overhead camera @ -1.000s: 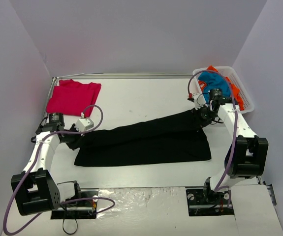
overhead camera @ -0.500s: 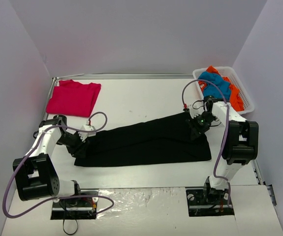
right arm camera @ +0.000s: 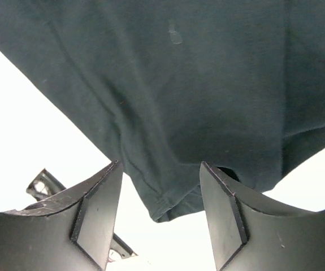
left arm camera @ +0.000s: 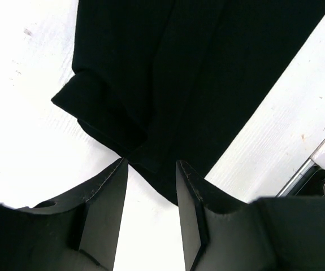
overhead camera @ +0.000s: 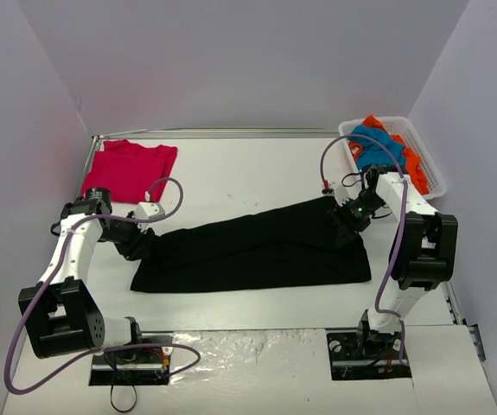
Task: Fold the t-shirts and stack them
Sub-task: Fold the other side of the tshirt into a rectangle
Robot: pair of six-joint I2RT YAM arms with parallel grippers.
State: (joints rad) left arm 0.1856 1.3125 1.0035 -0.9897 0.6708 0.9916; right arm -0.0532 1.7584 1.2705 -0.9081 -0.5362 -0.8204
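Observation:
I will close my right gripper on the top layer of the black t-shirt (overhead camera: 330, 230), at the end closest to the white basket.
A large black t-shirt (overhead camera: 257, 251) lies folded into a long band across the table's middle. My left gripper (overhead camera: 136, 245) stands open just off its left end. In the left wrist view the black t-shirt (left arm camera: 168, 73) has its corner just beyond the left gripper (left arm camera: 151, 165), with bare table between the fingers. My right gripper (overhead camera: 346, 216) is open over the shirt's right end. The black t-shirt's hem (right arm camera: 168, 203) lies loose between the jaws of the right gripper (right arm camera: 159, 169). A crimson t-shirt (overhead camera: 130, 171) lies flat at the back left.
A white basket (overhead camera: 434, 177) at the back right holds a blue shirt (overhead camera: 376, 145) and an orange one (overhead camera: 410, 160). Purple walls close in the table on three sides. A metal fitting (left arm camera: 320, 169) shows at the table's edge.
Both grippers have opened and let go of the black t-shirt's ends, which now lie on the table. The left gripper has drawn back a little from the cloth.

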